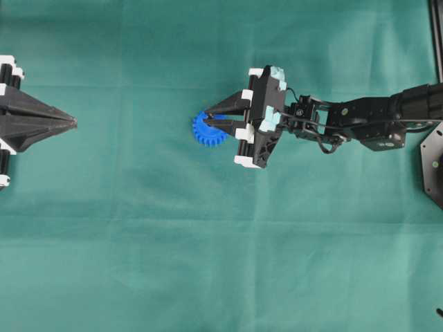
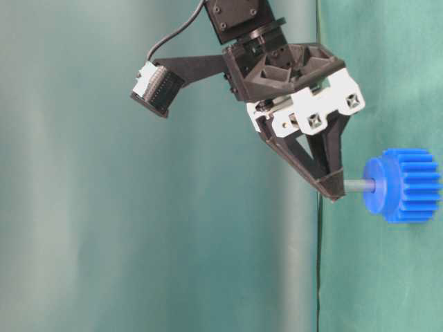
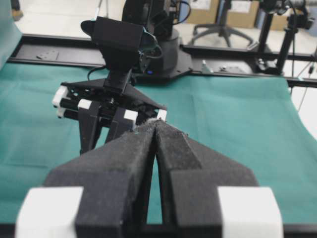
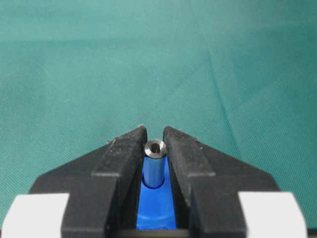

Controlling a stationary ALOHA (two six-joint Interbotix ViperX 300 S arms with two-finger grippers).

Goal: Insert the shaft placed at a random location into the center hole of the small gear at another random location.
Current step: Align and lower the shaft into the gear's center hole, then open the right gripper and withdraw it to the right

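Observation:
I will let go of the shaft with my right gripper as it stands upright in the center hole of the bright blue small gear [image 1: 211,123] [image 4: 153,181].
The small gear [image 1: 211,137] is bright blue and sits on the green cloth just left of centre. The shaft [image 2: 356,185], a short silvery pin, sticks out of the middle of the gear's hub [image 2: 377,185]. It fills the center hole, which is hidden. My right gripper [image 1: 208,119] is shut on the free end of the shaft. In the right wrist view the shiny round end of the shaft [image 4: 155,148] shows between the fingertips, above the blue gear [image 4: 156,203]. My left gripper [image 1: 73,123] is shut on nothing at the far left, well away from the gear.
Green cloth [image 1: 221,249] covers the table. The right arm [image 1: 367,121] reaches in from the right edge, next to a black base plate [image 1: 432,166]. A black rail [image 3: 233,52] runs along the table's far edge in the left wrist view.

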